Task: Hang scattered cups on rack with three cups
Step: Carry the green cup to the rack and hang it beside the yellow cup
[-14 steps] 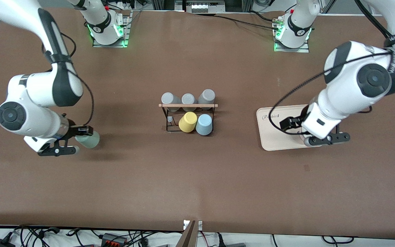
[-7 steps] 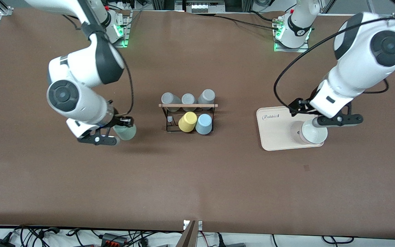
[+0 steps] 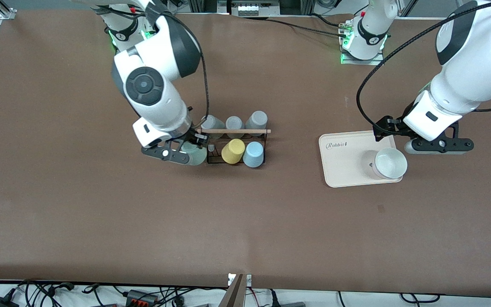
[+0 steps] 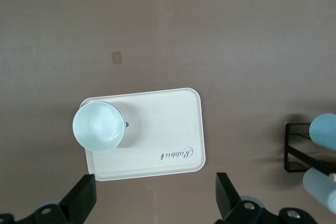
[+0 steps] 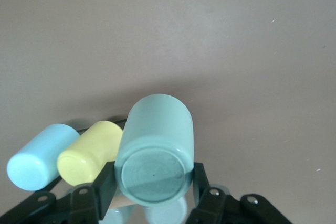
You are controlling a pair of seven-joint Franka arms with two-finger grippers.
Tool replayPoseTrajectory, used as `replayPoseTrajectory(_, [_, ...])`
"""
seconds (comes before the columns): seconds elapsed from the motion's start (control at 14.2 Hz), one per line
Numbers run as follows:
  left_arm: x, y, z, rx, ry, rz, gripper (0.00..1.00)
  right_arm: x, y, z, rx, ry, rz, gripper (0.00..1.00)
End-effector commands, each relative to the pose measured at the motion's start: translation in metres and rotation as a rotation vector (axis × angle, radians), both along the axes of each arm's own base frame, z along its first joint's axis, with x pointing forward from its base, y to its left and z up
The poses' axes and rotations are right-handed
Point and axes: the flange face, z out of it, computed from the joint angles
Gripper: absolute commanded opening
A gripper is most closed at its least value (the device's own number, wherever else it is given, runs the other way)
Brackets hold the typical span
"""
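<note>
Next, my right gripper lets go of the pale mint-green cup on the rack's empty end spot (image 3: 212, 154) (image 5: 135, 149) beside the yellow cup.
My right gripper (image 3: 188, 150) is shut on the pale mint-green cup (image 3: 196, 157) and holds it on its side, right beside the end of the black wire rack (image 3: 233, 131) that faces the right arm. In the right wrist view the mint cup (image 5: 155, 145) sits between the fingers of the right gripper (image 5: 152, 182), next to the yellow cup (image 5: 92, 150) and the light blue cup (image 5: 39, 156). The light blue cup (image 3: 254, 154) hangs on the rack's near side. My left gripper (image 3: 438, 146) is open and empty, beside the cream tray (image 3: 343, 170); it shows in the left wrist view (image 4: 152, 203).
Three grey cups (image 3: 234, 123) hang on the rack's side nearer the robots' bases, and the yellow cup (image 3: 233, 151) hangs beside the blue one. A pale whitish cup (image 3: 389, 163) stands upright on the cream tray (image 4: 157, 145) toward the left arm's end.
My right arm has carried the mint-green cup across the table up to the rack. My left gripper has moved off the tray toward its own end, uncovering the pale cup.
</note>
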Motion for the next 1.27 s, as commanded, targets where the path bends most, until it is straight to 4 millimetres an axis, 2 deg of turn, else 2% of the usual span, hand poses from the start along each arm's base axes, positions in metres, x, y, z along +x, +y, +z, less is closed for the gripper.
replayPoseTrajectory(0.0, [0.004,0.012,0.004,0.000,0.003,-0.156,1.00,0.000,0.017,-0.012,0.006,0.002,-0.030,0.33])
replayPoseTrajectory(0.21, [-0.004,0.009,0.006,-0.024,0.038,-0.140,1.00,-0.004,0.026,-0.027,-0.006,0.021,-0.031,0.33])
replayPoseTrajectory(0.28, [-0.014,0.006,0.014,-0.034,0.048,-0.078,1.00,-0.005,0.029,-0.034,-0.011,0.028,-0.026,0.33])
replayPoseTrajectory(0.42, [-0.023,0.005,0.007,-0.026,0.071,0.007,1.00,-0.003,0.030,-0.050,-0.016,0.040,-0.028,0.33])
replayPoseTrajectory(0.56, [-0.023,0.012,0.005,-0.025,0.076,0.030,1.00,-0.003,0.036,-0.067,-0.018,0.044,-0.024,0.33])
replayPoseTrajectory(0.63, [-0.029,0.010,0.007,-0.019,0.061,0.030,1.00,-0.005,0.039,-0.078,-0.028,0.054,-0.015,0.33])
replayPoseTrajectory(0.71, [-0.032,0.011,0.000,-0.016,0.052,0.032,1.00,-0.004,0.040,-0.087,-0.034,0.063,-0.017,0.33])
replayPoseTrajectory(0.85, [-0.030,0.012,0.002,-0.020,0.035,0.028,1.00,-0.007,0.046,-0.099,-0.036,0.064,-0.010,0.33])
replayPoseTrajectory(0.99, [-0.016,0.018,0.013,-0.030,0.008,0.052,1.00,-0.008,0.049,-0.105,-0.036,0.066,-0.007,0.34])
replayPoseTrajectory(1.06, [-0.012,0.027,0.015,-0.033,0.002,0.074,1.00,-0.008,0.049,-0.105,-0.036,0.066,-0.005,0.40])
replayPoseTrajectory(1.13, [-0.009,0.038,0.020,-0.036,-0.006,0.079,1.00,-0.007,0.047,-0.103,-0.035,0.064,0.003,0.63])
replayPoseTrajectory(1.2, [-0.010,0.036,0.025,-0.044,-0.005,0.074,1.00,-0.004,0.044,-0.097,-0.030,0.056,0.005,0.90])
